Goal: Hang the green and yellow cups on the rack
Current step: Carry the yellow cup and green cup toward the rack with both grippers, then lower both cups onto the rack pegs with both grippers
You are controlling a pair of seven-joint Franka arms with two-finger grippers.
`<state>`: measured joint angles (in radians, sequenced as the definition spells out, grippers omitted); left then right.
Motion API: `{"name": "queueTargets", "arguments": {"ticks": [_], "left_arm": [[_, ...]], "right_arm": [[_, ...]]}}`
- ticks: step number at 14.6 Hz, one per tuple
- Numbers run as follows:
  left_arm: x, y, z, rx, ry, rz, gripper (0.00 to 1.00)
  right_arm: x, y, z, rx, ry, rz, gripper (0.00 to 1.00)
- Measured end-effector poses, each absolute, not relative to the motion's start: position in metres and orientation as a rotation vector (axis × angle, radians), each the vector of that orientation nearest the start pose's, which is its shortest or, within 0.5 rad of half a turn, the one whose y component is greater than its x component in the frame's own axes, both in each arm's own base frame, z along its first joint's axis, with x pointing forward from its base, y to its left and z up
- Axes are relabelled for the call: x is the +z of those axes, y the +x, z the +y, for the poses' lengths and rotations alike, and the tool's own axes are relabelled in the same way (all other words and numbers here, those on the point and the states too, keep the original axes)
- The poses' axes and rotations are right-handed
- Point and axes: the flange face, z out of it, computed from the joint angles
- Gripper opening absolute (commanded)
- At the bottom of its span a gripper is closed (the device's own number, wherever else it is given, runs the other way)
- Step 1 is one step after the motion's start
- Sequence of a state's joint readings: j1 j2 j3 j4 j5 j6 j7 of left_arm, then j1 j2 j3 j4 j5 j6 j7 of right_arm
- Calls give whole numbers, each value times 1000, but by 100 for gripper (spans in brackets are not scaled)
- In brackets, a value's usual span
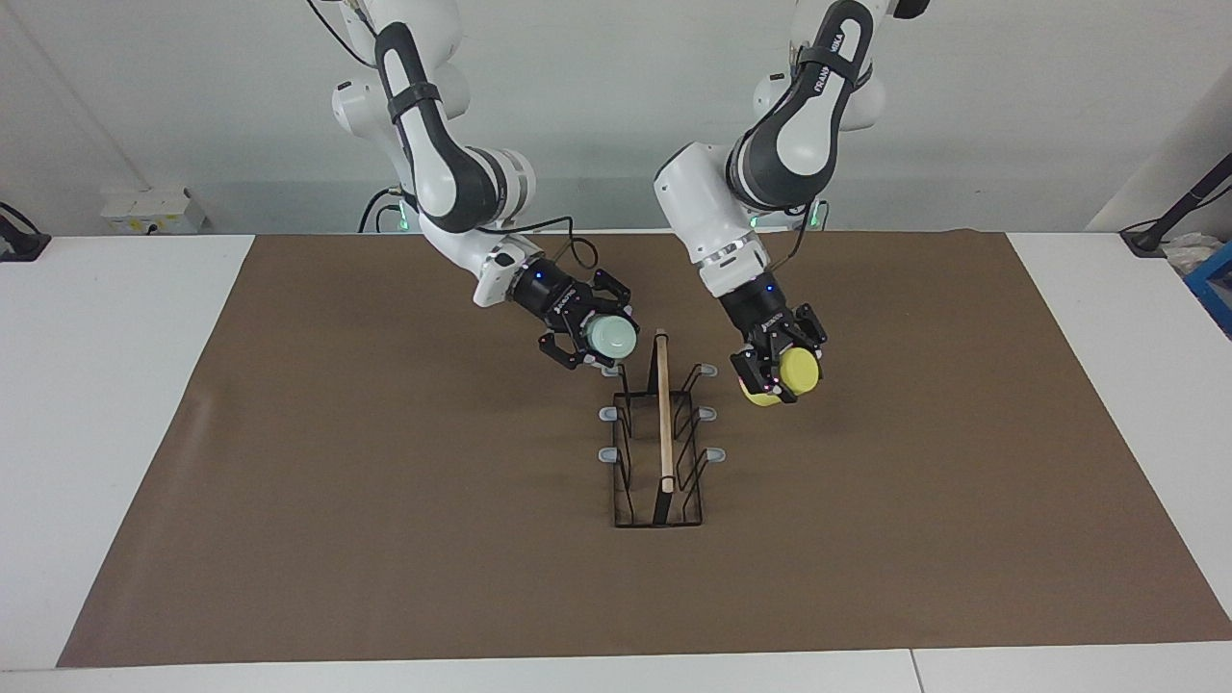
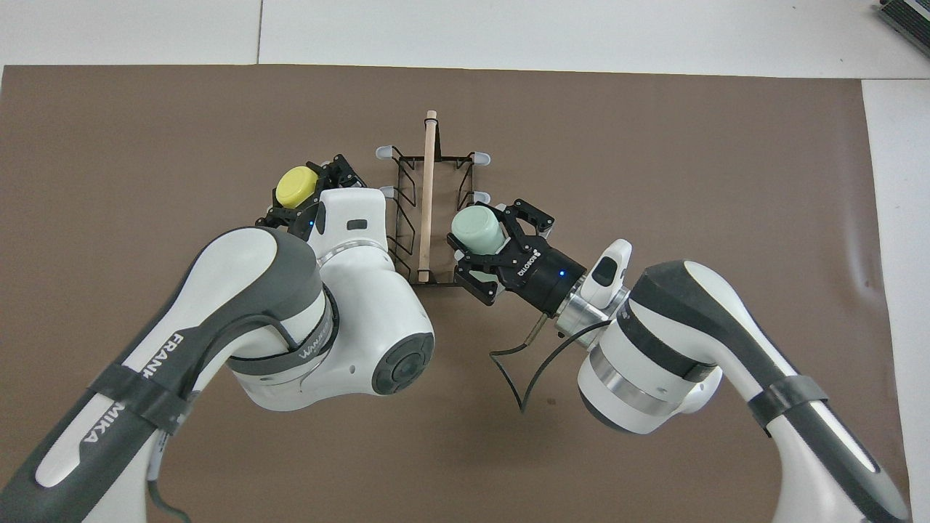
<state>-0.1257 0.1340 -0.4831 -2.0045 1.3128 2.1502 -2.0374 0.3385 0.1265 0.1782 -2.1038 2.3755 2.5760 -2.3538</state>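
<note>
Next, the left gripper releases the yellow cup on the rack's peg across the bar from the green cup (image 2: 380, 240).
The rack (image 1: 660, 435) (image 2: 429, 196), black wire with a light wooden bar and grey-tipped side pegs, stands in the middle of the brown mat. My right gripper (image 1: 602, 339) (image 2: 485, 236) is shut on the mint green cup (image 1: 613, 336) (image 2: 476, 229), held in the air on its side beside the rack's pegs on the right arm's side, base turned away from the robots. My left gripper (image 1: 778, 371) (image 2: 304, 195) is shut on the yellow cup (image 1: 787, 374) (image 2: 296, 187), held up over the mat beside the rack's other side. Neither cup sits on a peg.
The brown mat (image 1: 385, 500) covers most of the white table (image 1: 106, 385). A blue item (image 1: 1215, 284) and dark stands sit off the mat at the left arm's end. Cables (image 2: 523, 363) hang from the right wrist.
</note>
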Motion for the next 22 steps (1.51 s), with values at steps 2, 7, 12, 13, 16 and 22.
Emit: {"name": "queueTargets", "arguments": {"ticks": [2,7,12,13,16,22], "left_arm": [[416,507,-305,-1454,-2425,-818,0],[407,484,-325,-1491,-2452,-752,0],[403,470,-343,-1532,-2493,-651,0],[403,470,-343,-1536,-2498,-643,0],[401,468,-344,-1534,-2510,-628,0],[388,458,-348,-1503,-2577,-577,0]], "right_arm": [[373,515,275,-1399,-1913,-685,0],[377,522,276,-1409,-1918,-680,0],[371,523,276,-1399,-1929,-677,0],[370,523,276,-1396,-1931,-677,0],[364,521,279,-1392,-1938,-631,0],[348,510,285,-1369,-1949,-642,0]]}}
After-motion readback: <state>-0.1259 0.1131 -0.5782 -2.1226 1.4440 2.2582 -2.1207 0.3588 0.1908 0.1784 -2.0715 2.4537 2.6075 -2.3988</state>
